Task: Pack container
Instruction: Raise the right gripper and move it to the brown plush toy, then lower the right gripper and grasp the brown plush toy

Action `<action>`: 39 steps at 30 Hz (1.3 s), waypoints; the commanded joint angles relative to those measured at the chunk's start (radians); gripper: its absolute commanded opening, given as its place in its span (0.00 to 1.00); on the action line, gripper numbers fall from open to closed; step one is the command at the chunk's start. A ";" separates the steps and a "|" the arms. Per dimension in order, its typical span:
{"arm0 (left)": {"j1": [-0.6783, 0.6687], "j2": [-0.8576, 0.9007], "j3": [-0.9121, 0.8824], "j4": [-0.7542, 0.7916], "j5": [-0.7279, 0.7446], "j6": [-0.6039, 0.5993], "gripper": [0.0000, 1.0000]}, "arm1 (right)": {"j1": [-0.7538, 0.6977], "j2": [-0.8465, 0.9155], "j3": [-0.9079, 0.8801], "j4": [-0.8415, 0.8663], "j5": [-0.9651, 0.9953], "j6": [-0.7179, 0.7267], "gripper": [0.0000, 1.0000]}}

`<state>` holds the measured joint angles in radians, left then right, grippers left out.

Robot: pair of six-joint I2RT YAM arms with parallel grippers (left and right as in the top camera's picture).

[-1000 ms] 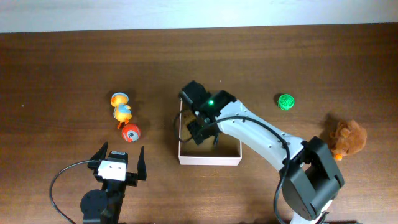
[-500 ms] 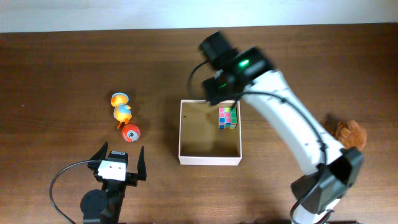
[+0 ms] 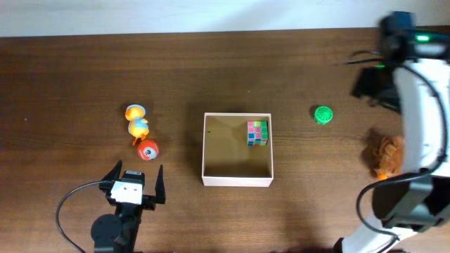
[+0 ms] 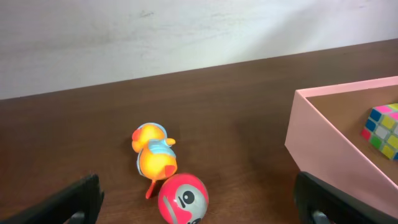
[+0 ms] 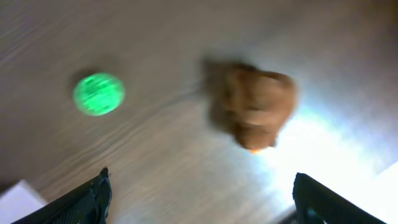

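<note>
The brown plush toy beyond the green ball is next, so my right gripper needs to go to it and close on the middle of the plush toy's body (image 3: 389,156) (image 5: 257,111).
The container (image 3: 237,180) is a shallow square box with white walls and a tan inside, at the table's middle. A coloured puzzle cube (image 3: 257,132) lies in its far right corner. My right gripper (image 3: 367,83) is open and empty, high over the far right of the table, away from the box. In the right wrist view, blurred, a green ball (image 5: 98,94) and a brown plush toy (image 5: 255,107) lie below the open fingers (image 5: 202,202). My left gripper (image 3: 138,176) is open and empty, just short of a red ball (image 3: 148,150) and an orange duck (image 3: 137,123).
The green ball (image 3: 323,114) lies right of the box and the brown plush (image 3: 385,154) lies near the right edge. The left wrist view shows the duck (image 4: 154,152), red ball (image 4: 182,197), box wall (image 4: 329,155) and cube (image 4: 384,127). A pale wall runs behind the table.
My right arm has swung from inside the container up and away to the far right. The cube it left behind now lies in the box. The left arm has not moved.
</note>
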<state>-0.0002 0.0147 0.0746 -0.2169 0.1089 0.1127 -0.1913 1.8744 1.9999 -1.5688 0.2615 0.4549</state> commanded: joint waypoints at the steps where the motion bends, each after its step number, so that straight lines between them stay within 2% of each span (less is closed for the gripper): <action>1: 0.004 -0.009 -0.008 0.004 0.007 0.016 0.99 | -0.114 -0.030 -0.006 -0.018 -0.019 0.059 0.87; 5: 0.004 -0.009 -0.008 0.004 0.007 0.016 0.99 | -0.211 -0.030 -0.066 -0.014 -0.051 0.058 0.86; 10: 0.004 -0.009 -0.008 0.004 0.007 0.016 0.99 | -0.250 -0.030 -0.198 0.032 -0.047 0.047 0.86; 19: 0.004 -0.009 -0.008 0.004 0.007 0.016 0.99 | -0.265 -0.030 -0.462 0.270 -0.074 0.019 0.85; 26: 0.004 -0.009 -0.008 0.004 0.007 0.016 0.99 | -0.274 -0.030 -0.512 0.363 -0.093 -0.037 0.84; 33: 0.004 -0.009 -0.008 0.004 0.007 0.016 0.99 | -0.274 -0.030 -0.518 0.391 -0.093 -0.058 0.73; 39: 0.004 -0.009 -0.008 0.004 0.007 0.016 0.99 | -0.274 -0.027 -0.524 0.402 -0.068 -0.062 0.71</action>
<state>-0.0002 0.0147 0.0746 -0.2165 0.1089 0.1131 -0.4576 1.8633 1.4876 -1.1736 0.1749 0.4030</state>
